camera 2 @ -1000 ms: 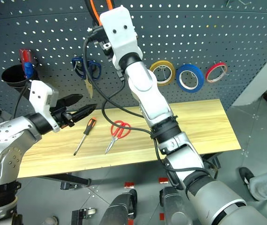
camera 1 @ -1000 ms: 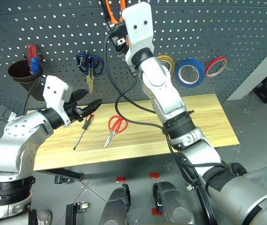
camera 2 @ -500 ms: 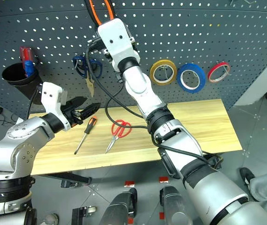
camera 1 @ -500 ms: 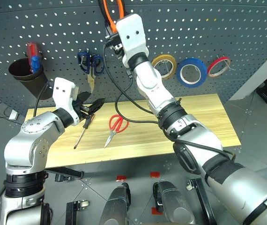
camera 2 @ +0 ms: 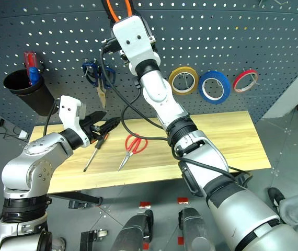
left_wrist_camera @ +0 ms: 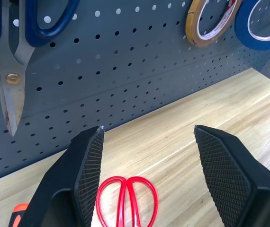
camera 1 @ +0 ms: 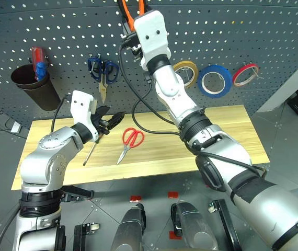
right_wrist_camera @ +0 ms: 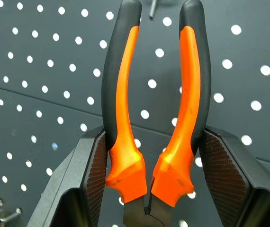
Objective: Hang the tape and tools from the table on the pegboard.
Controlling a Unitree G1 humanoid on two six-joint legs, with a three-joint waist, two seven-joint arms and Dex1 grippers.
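Note:
I need to next close my left gripper on the blades of the red-handled scissors (camera 1: pixel 123 154), leaving the scissors' handles free for hanging.
My right gripper (right_wrist_camera: pixel 149 142) is raised high against the pegboard (camera 1: pixel 253 31) and is shut on the pliers (right_wrist_camera: pixel 156 94), whose orange-and-black handles point up toward a thin metal hook (right_wrist_camera: pixel 150 9). The pliers (camera 1: pixel 130 6) reach the top of the left eye view. My left gripper (left_wrist_camera: pixel 147 137) is open and hovers low over the table (camera 1: pixel 227 136), just left of the red-handled scissors (camera 1: pixel 130 140). The screwdriver (camera 1: pixel 92 146) lies flat under that gripper. The blue tape (camera 1: pixel 214 80) hangs on the pegboard.
Blue-handled scissors (camera 1: pixel 102 73), a yellow tape ring (camera 1: pixel 184 70) and a thin red tape ring (camera 1: pixel 244 73) hang on the pegboard. A black cup (camera 1: pixel 31 86) holding tools is mounted at its left. The right half of the table is bare wood.
My left gripper has moved right and a little down, closer to the red scissors. My right gripper still holds the pliers high at the pegboard while its forearm has swung.

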